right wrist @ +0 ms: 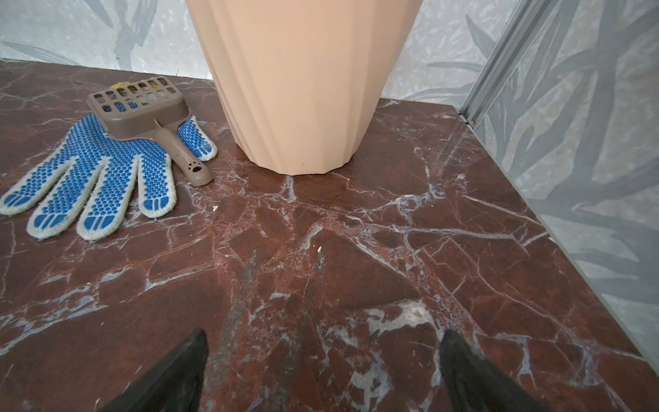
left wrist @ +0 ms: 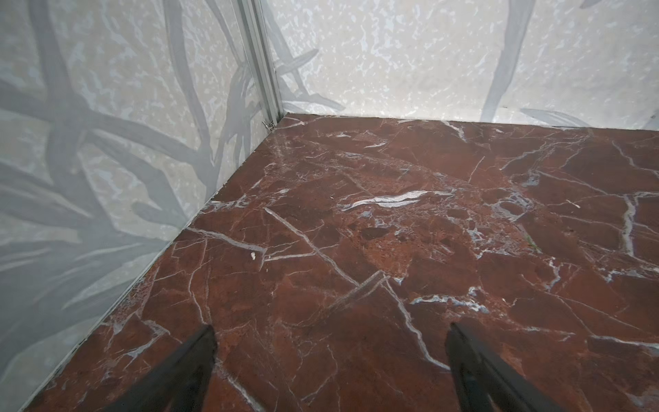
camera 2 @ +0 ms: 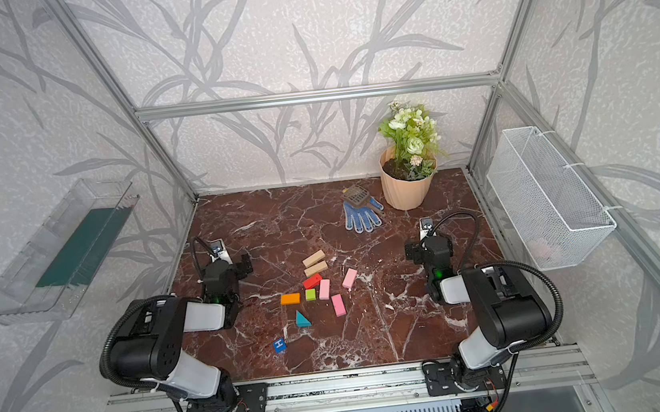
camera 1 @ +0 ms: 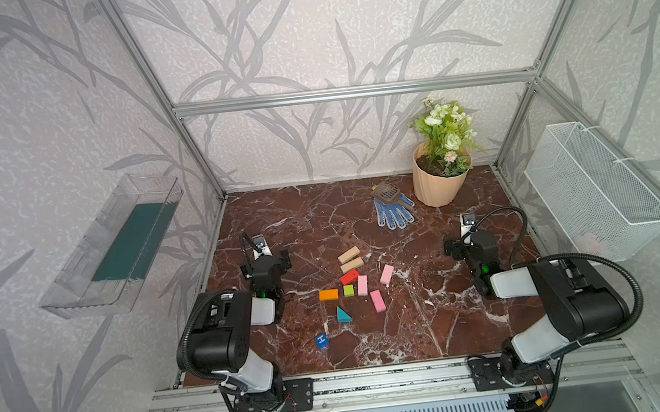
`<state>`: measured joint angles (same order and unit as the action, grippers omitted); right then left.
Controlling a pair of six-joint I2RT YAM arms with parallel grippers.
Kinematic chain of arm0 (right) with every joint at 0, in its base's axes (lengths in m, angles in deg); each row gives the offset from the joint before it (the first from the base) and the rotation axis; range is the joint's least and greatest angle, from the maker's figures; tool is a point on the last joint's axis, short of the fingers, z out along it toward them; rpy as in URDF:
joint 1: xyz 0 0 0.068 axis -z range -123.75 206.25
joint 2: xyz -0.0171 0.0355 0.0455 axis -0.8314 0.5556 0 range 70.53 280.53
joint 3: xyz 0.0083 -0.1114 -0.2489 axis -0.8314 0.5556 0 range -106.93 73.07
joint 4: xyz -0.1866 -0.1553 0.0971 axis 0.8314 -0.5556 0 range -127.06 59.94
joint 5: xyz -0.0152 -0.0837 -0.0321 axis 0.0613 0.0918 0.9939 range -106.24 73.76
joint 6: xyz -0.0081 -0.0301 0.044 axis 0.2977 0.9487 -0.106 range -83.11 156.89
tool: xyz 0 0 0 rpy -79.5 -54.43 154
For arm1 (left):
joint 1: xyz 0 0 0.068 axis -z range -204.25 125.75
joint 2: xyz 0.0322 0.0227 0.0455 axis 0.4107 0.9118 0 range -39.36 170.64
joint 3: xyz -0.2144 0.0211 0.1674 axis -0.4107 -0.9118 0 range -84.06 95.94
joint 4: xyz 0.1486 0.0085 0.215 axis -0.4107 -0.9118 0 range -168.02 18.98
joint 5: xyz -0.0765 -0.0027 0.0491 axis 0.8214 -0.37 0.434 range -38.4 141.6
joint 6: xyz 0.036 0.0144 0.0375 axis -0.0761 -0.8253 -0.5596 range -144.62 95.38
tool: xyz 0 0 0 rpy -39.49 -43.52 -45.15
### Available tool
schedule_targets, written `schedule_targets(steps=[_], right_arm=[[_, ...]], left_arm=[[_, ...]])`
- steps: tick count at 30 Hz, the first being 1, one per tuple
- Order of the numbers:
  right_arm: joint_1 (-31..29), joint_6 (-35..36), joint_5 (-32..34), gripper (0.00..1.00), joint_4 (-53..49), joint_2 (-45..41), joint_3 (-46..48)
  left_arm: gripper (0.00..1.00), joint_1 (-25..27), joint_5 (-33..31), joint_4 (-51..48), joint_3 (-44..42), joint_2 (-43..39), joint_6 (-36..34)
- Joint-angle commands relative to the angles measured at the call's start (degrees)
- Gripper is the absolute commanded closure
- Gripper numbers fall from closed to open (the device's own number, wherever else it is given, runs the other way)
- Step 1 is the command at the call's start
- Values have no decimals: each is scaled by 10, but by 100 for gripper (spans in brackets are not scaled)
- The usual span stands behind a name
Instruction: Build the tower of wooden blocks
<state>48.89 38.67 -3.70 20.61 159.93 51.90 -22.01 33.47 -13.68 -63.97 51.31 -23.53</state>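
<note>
The tan bar beside the red block is next for my right gripper, which should go there and close across that bar's two ends [camera 1: 351,265].
The wood blocks lie loose and unstacked mid-table in both top views: two tan bars [camera 1: 349,254] [camera 1: 352,265], a red block [camera 1: 349,277], three pink blocks [camera 1: 362,285] [camera 1: 386,274] [camera 1: 377,300], an orange block [camera 1: 328,295], a lime cube [camera 1: 348,290], a teal wedge [camera 1: 343,315] and a blue "H" cube [camera 1: 322,340]. No tower is in view. My left gripper [left wrist: 331,330] hovers left of the blocks, open and empty over bare marble. My right gripper [right wrist: 324,333] is right of them, open and empty, facing the flowerpot.
A peach flowerpot [camera 1: 439,187] with flowers stands at the back right. A blue-dotted glove [right wrist: 96,178] with a brown scoop [right wrist: 142,114] on it lies beside the pot. A clear tray [camera 1: 111,246] hangs on the left wall and a white wire basket [camera 1: 594,191] on the right wall.
</note>
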Motion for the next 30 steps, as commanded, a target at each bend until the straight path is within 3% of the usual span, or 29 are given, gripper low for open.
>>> schedule_targets(steps=[1,25,30], right_arm=[[-2,1,5,1,-2,-12,-10],[-2,8,-8,1,8,-19,-1],[-5,4,15,1,8,-84,29]], left_arm=[[1,0,-1,6,2,-3,-1],[1,1,-3,9,1,-3,-1],[1,31,-72,15,-25,-69,-19]])
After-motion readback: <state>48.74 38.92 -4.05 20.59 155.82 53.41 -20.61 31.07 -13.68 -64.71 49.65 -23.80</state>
